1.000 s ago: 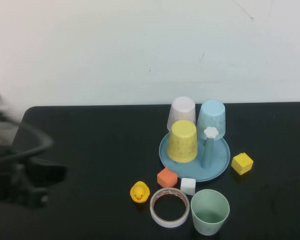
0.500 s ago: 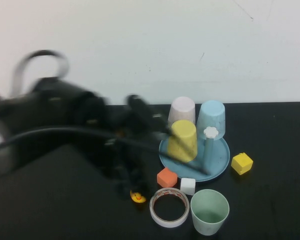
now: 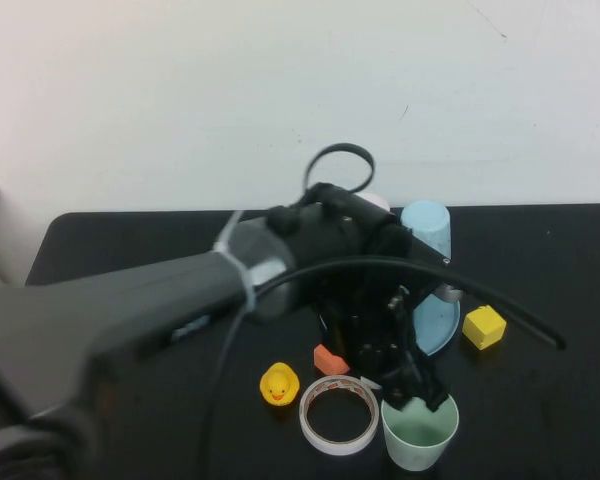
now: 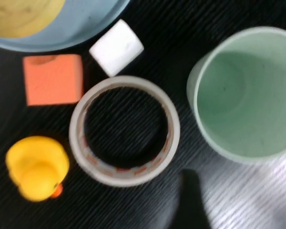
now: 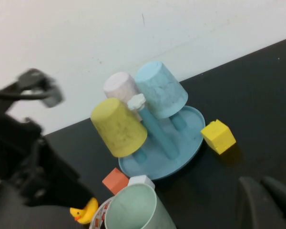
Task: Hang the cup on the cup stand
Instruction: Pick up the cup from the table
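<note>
My left gripper is to close on the mint-green cup's rim (image 3: pixel 385 413) (image 4: pixel 202 129), because the cup has to be lifted to the blue cup stand.
The mint-green cup (image 3: pixel 420 430) stands upright, mouth up, near the table's front edge. It also shows in the left wrist view (image 4: pixel 245 93) and the right wrist view (image 5: pixel 133 210). The blue cup stand (image 5: pixel 181 143) lies behind it. It carries a yellow cup (image 5: pixel 118 126), a light blue cup (image 5: pixel 159 90) and a pale pink cup (image 5: pixel 120 86), and one white-capped peg (image 5: pixel 137 101) is free. My left gripper (image 3: pixel 415 388) hovers open just over the cup's far rim; one finger (image 4: pixel 190 195) shows. My right gripper (image 5: pixel 260 181) is shut and empty, raised above the table and out of the high view.
A tape roll (image 3: pixel 338 413), a rubber duck (image 3: pixel 279 384), an orange block (image 3: pixel 329 358) and a white block (image 4: pixel 117 46) lie left of the mint cup. A yellow cube (image 3: pixel 484 327) sits right of the stand. My left arm (image 3: pixel 180 310) hides most of the stand in the high view.
My left arm has swung in from the far left across the table, and its gripper now sits over the mint cup. The arm now hides the yellow and pink cups in the high view.
</note>
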Tool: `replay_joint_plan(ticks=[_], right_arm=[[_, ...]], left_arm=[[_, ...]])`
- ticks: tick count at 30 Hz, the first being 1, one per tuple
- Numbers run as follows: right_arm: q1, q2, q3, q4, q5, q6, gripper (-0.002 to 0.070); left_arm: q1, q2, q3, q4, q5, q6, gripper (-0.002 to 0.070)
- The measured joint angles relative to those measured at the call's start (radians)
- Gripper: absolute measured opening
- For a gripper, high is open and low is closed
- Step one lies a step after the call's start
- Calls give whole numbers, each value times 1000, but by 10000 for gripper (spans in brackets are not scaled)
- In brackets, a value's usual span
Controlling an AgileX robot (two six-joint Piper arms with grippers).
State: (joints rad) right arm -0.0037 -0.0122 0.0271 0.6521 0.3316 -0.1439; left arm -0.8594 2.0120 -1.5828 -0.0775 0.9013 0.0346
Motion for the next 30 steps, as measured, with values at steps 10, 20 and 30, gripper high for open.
replay_joint_plan(ticks=[10, 20, 30], right_arm=[[0, 0, 0, 2, 6, -12, -1], [2, 0, 0, 7, 6, -38, -1], [2, 0, 0, 7, 6, -47, -1]], left_arm=[[0, 159, -98, -9, -12, -80, 513], [0, 233, -104, -5, -63, -128, 420], [0, 262, -104, 39, -86, -144, 43]])
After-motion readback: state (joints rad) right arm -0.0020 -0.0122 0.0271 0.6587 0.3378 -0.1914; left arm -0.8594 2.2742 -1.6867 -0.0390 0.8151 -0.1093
